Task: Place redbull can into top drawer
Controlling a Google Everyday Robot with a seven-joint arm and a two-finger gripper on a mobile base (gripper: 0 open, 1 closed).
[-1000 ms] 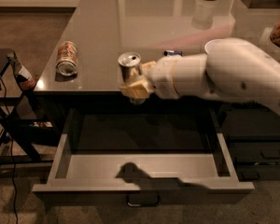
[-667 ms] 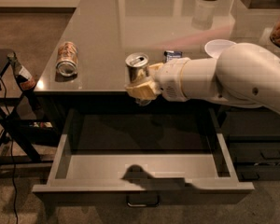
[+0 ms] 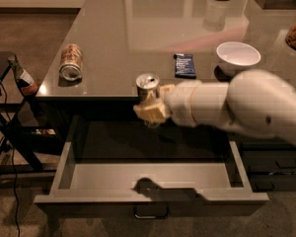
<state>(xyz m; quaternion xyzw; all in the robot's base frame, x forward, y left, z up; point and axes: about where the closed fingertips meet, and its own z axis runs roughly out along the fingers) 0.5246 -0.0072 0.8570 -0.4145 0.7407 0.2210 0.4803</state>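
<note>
The gripper should release the redbull can, now held above the open top drawer, upright on the middle of the open drawer's bottom (image 3: 141, 168), behind the drawer's metal handle.
My gripper (image 3: 150, 110) is shut on the redbull can (image 3: 147, 85), a slim silver can with a pull-tab top, held upright. It hangs just in front of the table's front edge, above the open top drawer (image 3: 149, 196). The drawer is wide, shallow and grey, pulled out toward the camera, with a small metal handle (image 3: 151, 214) on its front. Its inside holds nothing but the shadow of my arm. My white arm (image 3: 237, 107) comes in from the right.
On the glossy table (image 3: 138, 28) lie a stout orange-brown can on its side (image 3: 71, 61), a dark blue packet (image 3: 185, 64) and a white bowl (image 3: 238, 57). A black stand with a bottle (image 3: 22, 78) is at the left. Dark smaller drawers (image 3: 278, 167) are at the right.
My arm has drawn back toward the camera and lowered with the can. The can has moved off the table's edge to a spot over the open drawer.
</note>
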